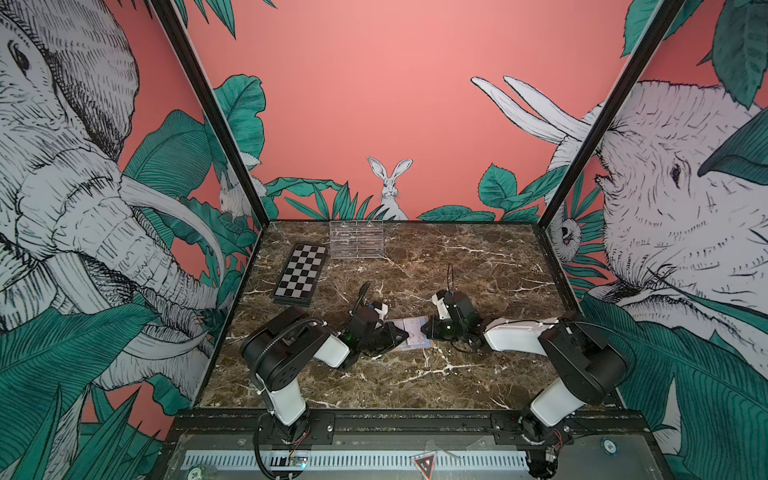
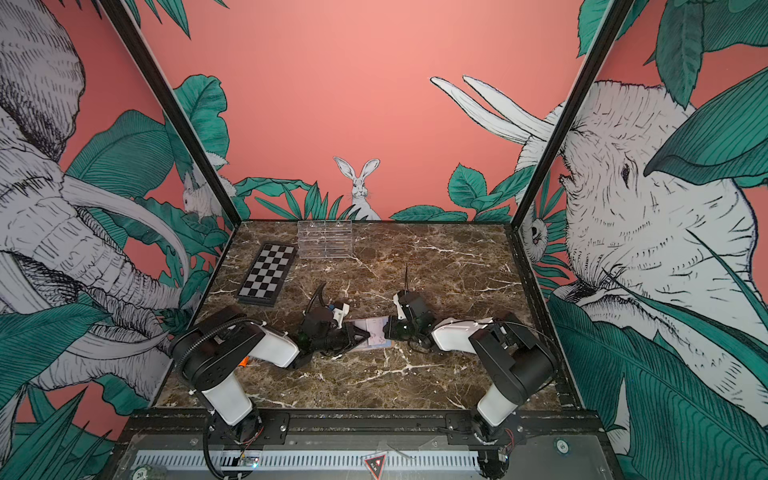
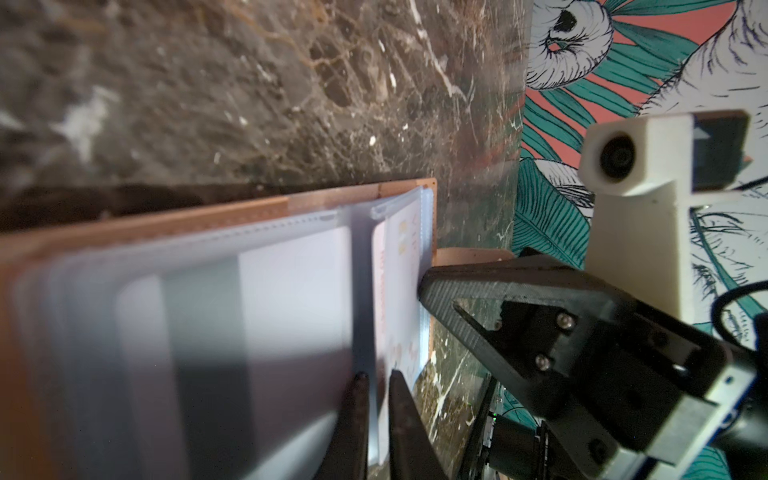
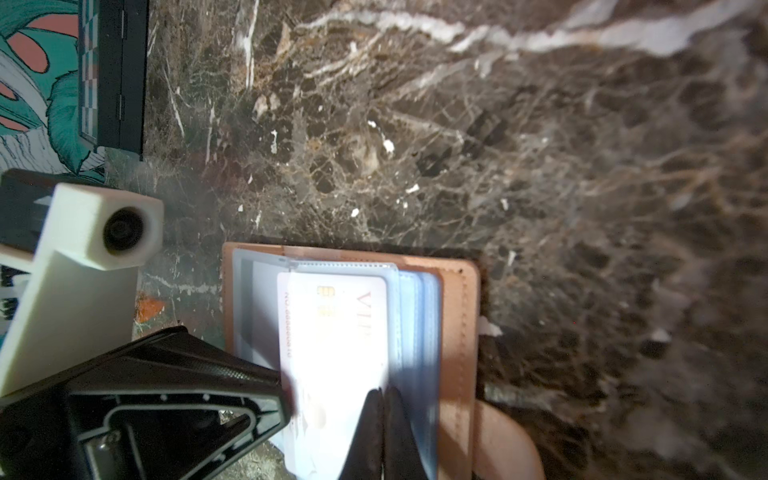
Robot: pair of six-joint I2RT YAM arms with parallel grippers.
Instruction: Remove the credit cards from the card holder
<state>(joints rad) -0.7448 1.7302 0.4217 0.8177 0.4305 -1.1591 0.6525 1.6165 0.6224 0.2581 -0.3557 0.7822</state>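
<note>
Only a narrow strip of the credit card sticks out of its sleeve, so the robot's left gripper should open, get a fuller hold of that strip [image 3: 380,328] and pull.
The tan card holder [image 1: 431,343] [image 2: 390,344] lies open on the marble between both grippers, its clear sleeves fanned out [image 3: 124,226] [image 4: 457,332]. A whitish credit card [image 4: 332,332] [image 3: 399,291] with a gold chip and red lettering sticks partly out of a sleeve. My left gripper [image 3: 378,374] [image 1: 405,334] [image 2: 368,334] is shut on the card's near edge. On the opposite side, my right gripper [image 4: 381,390] [image 1: 424,330] [image 2: 385,330] is shut on the edge of the holder's sleeve. Other cards show only as pale blurs inside the sleeves.
A black-and-white chequered board [image 1: 300,272] lies at the back left. Behind it, a clear acrylic tiered rack [image 1: 356,240] stands against the back wall. The holder's snap tab [image 4: 498,436] juts out on the marble. Printed walls close in three sides.
</note>
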